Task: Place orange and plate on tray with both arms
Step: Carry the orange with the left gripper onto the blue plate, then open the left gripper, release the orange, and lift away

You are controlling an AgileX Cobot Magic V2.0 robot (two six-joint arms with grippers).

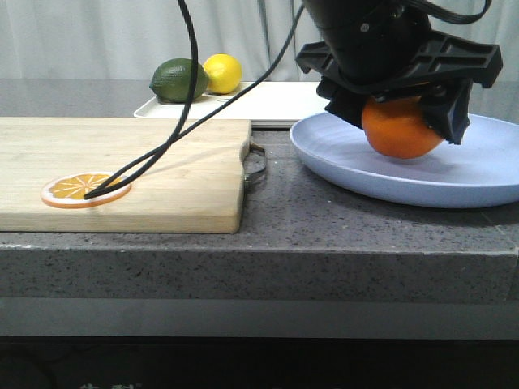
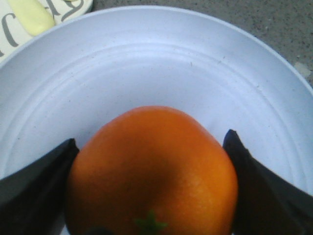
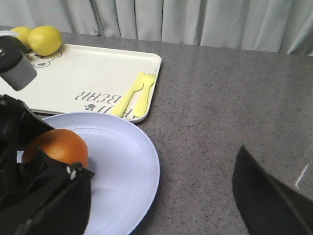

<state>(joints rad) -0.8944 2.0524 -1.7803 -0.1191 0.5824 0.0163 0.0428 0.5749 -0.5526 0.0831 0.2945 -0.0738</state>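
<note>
The robot's right gripper needs to close on the lavender-blue plate's rim point(image 1: 516, 149) point(image 3: 157, 171), on the side farthest away from the wooden cutting board.
The orange point(image 1: 399, 130) sits low on the near-left part of the lavender-blue plate point(image 1: 454, 174), at the right of the table. My left gripper point(image 1: 401, 121) comes down from above and is shut on it. In the left wrist view the orange point(image 2: 151, 166) fills the gap between the two black fingers point(image 2: 39, 181), with the plate point(image 2: 156, 58) beneath. The cream tray point(image 1: 276, 101) lies behind the plate. In the right wrist view my right gripper point(image 3: 161, 210) is open and empty beside the plate point(image 3: 122, 166), with the orange point(image 3: 58, 147) and tray point(image 3: 73, 78) beyond.
A wooden cutting board point(image 1: 146, 162) with an orange slice point(image 1: 85, 190) lies at the left, and a black cable point(image 1: 162, 146) hangs across it. An avocado point(image 1: 178, 79) and a lemon point(image 1: 222, 73) sit on the tray's far left. A yellow fork and spoon point(image 3: 134, 95) lie at the tray's right end.
</note>
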